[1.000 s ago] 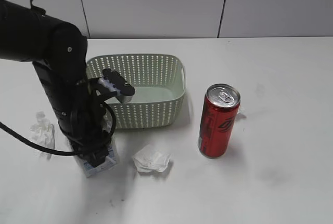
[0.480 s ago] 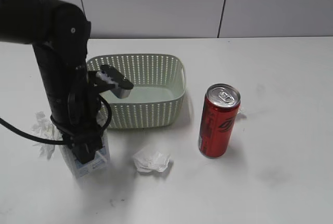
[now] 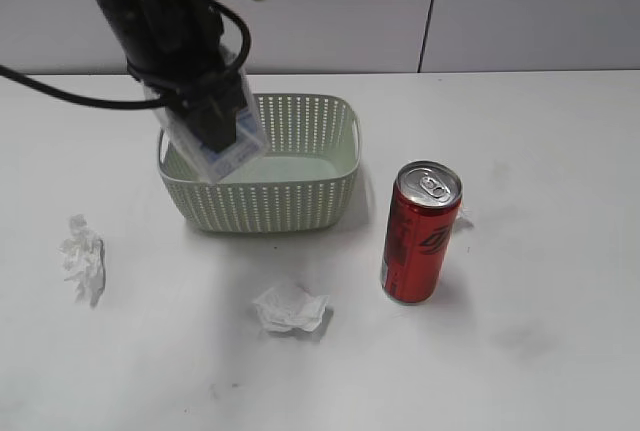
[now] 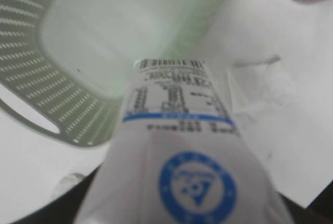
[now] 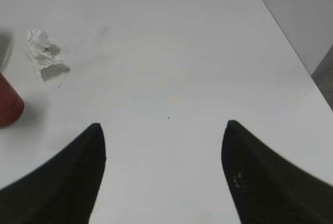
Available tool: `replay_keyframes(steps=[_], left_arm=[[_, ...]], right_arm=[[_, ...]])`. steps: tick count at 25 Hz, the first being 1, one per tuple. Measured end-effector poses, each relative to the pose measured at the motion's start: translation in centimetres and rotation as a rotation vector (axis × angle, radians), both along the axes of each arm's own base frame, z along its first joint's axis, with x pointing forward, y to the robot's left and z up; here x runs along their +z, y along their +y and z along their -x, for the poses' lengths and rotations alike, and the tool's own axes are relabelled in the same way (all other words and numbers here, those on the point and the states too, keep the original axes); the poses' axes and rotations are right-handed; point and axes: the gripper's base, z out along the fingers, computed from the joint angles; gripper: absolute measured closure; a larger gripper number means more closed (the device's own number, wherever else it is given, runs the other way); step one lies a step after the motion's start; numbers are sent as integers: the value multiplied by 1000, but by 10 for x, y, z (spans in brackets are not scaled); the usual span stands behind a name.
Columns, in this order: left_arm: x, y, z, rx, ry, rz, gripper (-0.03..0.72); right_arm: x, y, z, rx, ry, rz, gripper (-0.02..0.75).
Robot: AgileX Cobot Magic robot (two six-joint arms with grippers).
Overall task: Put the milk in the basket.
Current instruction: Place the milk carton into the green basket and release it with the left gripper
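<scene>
The robot's left gripper needs to release the milk inside the pale green basket, at the end [image 3: 226,162] [image 4: 99,63] farthest from the red can.
My left gripper [image 3: 207,123] is shut on the milk [image 3: 222,143], a small white carton with blue print, and holds it tilted in the air above the left part of the pale green basket [image 3: 300,201]. In the left wrist view the milk [image 4: 179,146] fills the foreground and the basket [image 4: 67,115] lies below and beyond it. My right gripper [image 5: 162,125] is open and empty over bare white table; it does not show in the exterior view.
A tall red can [image 3: 419,232] stands right of the basket; it also shows in the right wrist view [image 5: 8,104]. Crumpled paper [image 3: 290,309] lies in front of the basket, at the left [image 3: 83,256] and behind the can [image 5: 42,51].
My left gripper has lifted the milk off the table at the front left and carried it up and back to above the basket. The basket has shifted slightly.
</scene>
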Motion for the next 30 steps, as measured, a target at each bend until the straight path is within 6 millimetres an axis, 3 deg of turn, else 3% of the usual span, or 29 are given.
replay_keyframes(steps=[6, 10, 20, 30], left_arm=[[35, -5, -10, 7, -113, 56, 340], [33, -3, -15, 2, -137, 11, 340], [-29, -2, -56, 57, -93, -42, 340], [-89, -12, -80, 71, -87, -54, 340]], right_arm=[[0, 0, 0, 0, 0, 0, 184], [0, 0, 0, 0, 0, 0, 184], [0, 0, 0, 0, 0, 0, 184], [0, 0, 0, 0, 0, 0, 184]])
